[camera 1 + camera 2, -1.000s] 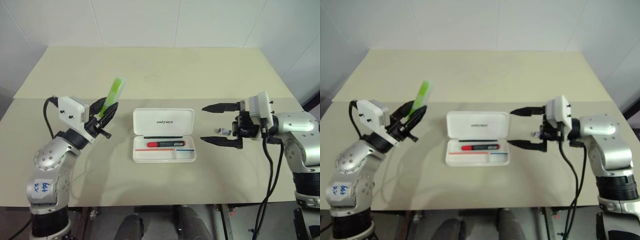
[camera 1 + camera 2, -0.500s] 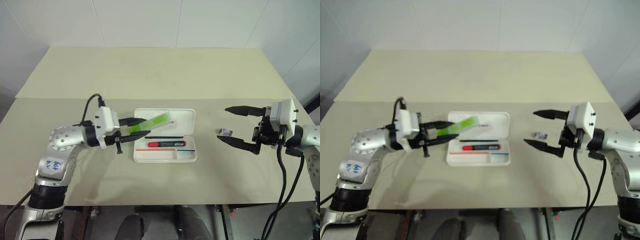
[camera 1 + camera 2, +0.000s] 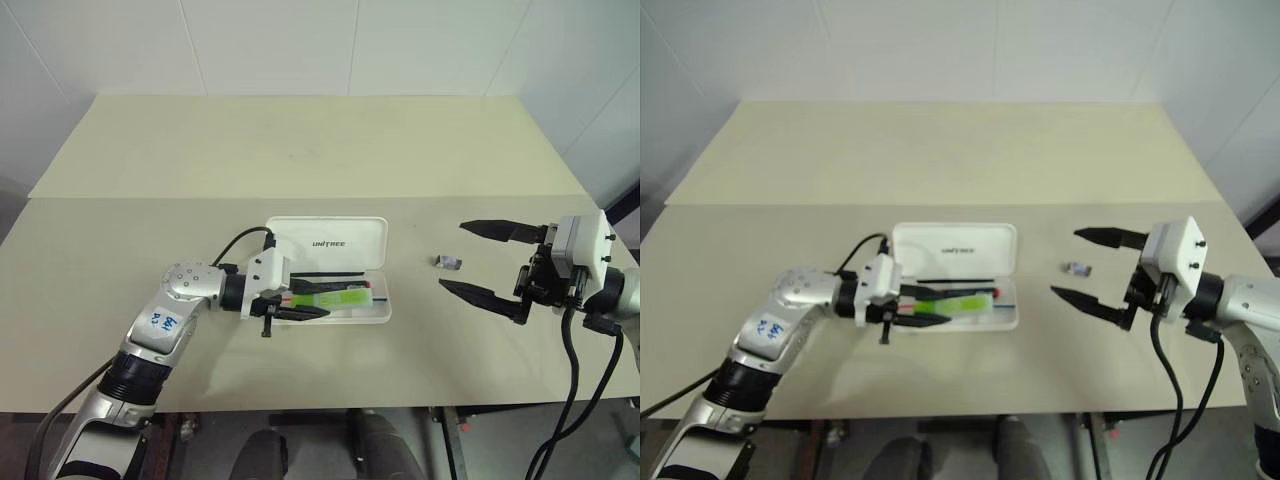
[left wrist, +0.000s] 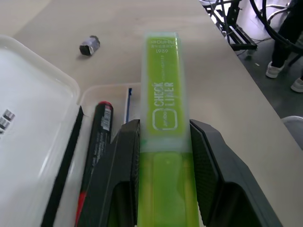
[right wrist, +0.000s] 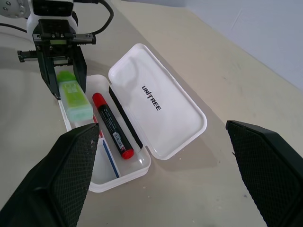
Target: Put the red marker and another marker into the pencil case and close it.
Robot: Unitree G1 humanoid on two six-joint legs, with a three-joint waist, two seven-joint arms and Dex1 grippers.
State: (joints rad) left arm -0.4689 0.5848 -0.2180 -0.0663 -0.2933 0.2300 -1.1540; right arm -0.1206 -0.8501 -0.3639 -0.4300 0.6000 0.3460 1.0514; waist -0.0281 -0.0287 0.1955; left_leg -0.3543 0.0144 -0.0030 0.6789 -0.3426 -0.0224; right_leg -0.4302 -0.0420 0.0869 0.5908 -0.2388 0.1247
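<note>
My left gripper is holding the light-green marker. Next, I let go of it in the front half of the tray [image 3: 307,310], alongside the red marker.
The white pencil case [image 3: 328,243] lies open mid-table, lid folded back. The red marker [image 5: 112,125] rests in its tray, red cap toward the left end. My left gripper [image 3: 315,302] is shut on the light-green marker [image 4: 161,118] and holds it above the tray's front half, beside the red marker. The green marker does not touch the tray floor yet. My right gripper [image 3: 456,250] hangs open and empty to the right of the case, its fingers [image 3: 490,298] spread wide.
A small grey-black bit [image 3: 447,262] lies on the beige table [image 3: 300,150] between the case and the right gripper. The table's front edge runs just below both arms. A white wall stands behind the table.
The left gripper swung right and down with the green marker, from upright at the left, over the lid, to above the tray. The right gripper drew back to the right, still open.
</note>
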